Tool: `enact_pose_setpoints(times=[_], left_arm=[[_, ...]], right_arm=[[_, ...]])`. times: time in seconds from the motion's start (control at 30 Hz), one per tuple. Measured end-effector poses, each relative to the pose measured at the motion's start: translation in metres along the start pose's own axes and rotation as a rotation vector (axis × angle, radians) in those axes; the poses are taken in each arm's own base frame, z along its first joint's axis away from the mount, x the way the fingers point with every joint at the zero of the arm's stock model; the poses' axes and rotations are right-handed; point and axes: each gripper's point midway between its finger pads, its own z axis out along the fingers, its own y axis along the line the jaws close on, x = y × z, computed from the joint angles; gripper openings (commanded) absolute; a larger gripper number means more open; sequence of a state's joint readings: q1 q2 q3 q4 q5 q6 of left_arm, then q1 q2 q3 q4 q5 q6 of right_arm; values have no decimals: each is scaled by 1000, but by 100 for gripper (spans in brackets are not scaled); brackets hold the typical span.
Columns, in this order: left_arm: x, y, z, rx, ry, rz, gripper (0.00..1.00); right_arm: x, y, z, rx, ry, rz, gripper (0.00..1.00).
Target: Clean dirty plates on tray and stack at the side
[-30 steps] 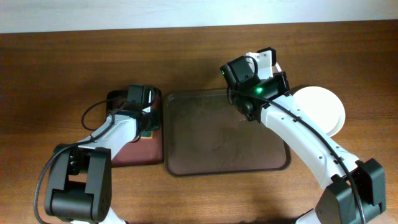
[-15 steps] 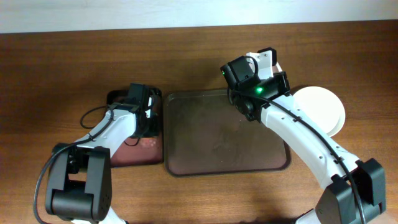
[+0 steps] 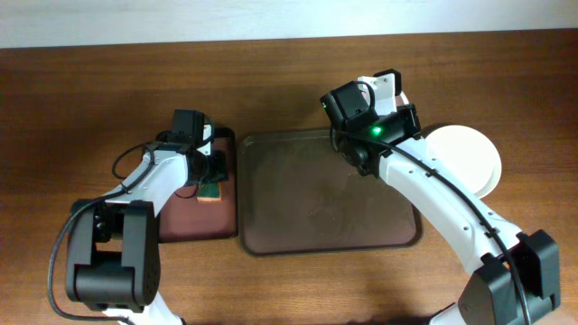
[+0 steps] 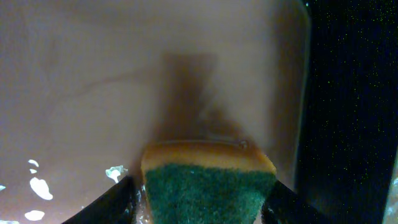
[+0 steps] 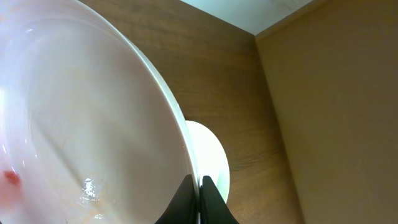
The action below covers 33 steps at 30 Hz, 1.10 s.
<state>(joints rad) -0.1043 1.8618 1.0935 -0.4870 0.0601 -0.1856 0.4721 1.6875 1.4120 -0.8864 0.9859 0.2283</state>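
A red smear remains on the white plate, so my right gripper needs to lower the plate onto the large tray and my left gripper needs to retake the sponge (image 3: 209, 192).
My right gripper (image 5: 199, 182) is shut on the rim of a white plate (image 5: 93, 112) that has a red smear at its lower left. It holds the plate up over the far right corner of the large dark brown tray (image 3: 325, 194); seen from overhead the arm (image 3: 361, 113) hides the plate. Stacked white plates (image 3: 470, 158) lie on the table right of the tray and also show in the right wrist view (image 5: 211, 158). My left gripper (image 4: 202, 196) is shut on a green and yellow sponge (image 4: 208, 186) that rests on the small tray; from overhead the sponge (image 3: 212, 190) shows there.
The smaller black-rimmed reddish-brown tray (image 3: 194, 217) lies left of the large tray, wet spots on its surface (image 4: 37, 186). The wooden table runs back to a pale wall at the far edge.
My left wrist has swung back and to the left over the small tray, so the sponge now shows from overhead. The right arm and its plate have not moved.
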Motion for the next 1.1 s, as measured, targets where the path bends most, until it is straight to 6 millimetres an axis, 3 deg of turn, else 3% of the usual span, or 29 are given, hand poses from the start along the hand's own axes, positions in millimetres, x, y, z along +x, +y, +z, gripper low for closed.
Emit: enact_pose_setpoints(times=[0.07,0.2,0.23,0.27,0.3,0.4,0.57,0.7,0.77,0.87,0.9,0.97,1.1], left_arm=[[-4,-2,1,13,-14,3,1],[-3,-3,3,18,-11,-1,2],[-3,-2,3,13,-9,-2,40],[-1,2,2,2,4,-8,65],[1,8,-1,-14,19,-22,77],[4,18,-23,-39,40,-43,89],[25,20,-32,-53,129,-46,90],[27,20,-32,-54,135,-47,87],[27,20,-32,-54,135,-46,86],[27,20,-32,-54,135,-47,86],[27,20,-32,-54,135,-47,76],[27,20,-32,-54,135,-49,67],[27,18,-32,-40,137,-46,53]], right_arm=[[0,0,0,0,0,0,4],[0,0,0,0,0,0,4],[0,0,0,0,0,0,4],[0,0,0,0,0,1,4],[0,0,0,0,-2,3,4],[-3,-2,-1,15,-13,7,4],[-15,-3,-29,119,-110,-58,4],[-15,-10,-24,138,-102,-42,4],[-9,4,-19,41,-65,-60,4],[7,45,-21,-211,12,-71,4],[18,61,-24,-319,71,-26,4],[28,81,-24,-479,166,78,4],[44,101,-26,-612,281,138,4]])
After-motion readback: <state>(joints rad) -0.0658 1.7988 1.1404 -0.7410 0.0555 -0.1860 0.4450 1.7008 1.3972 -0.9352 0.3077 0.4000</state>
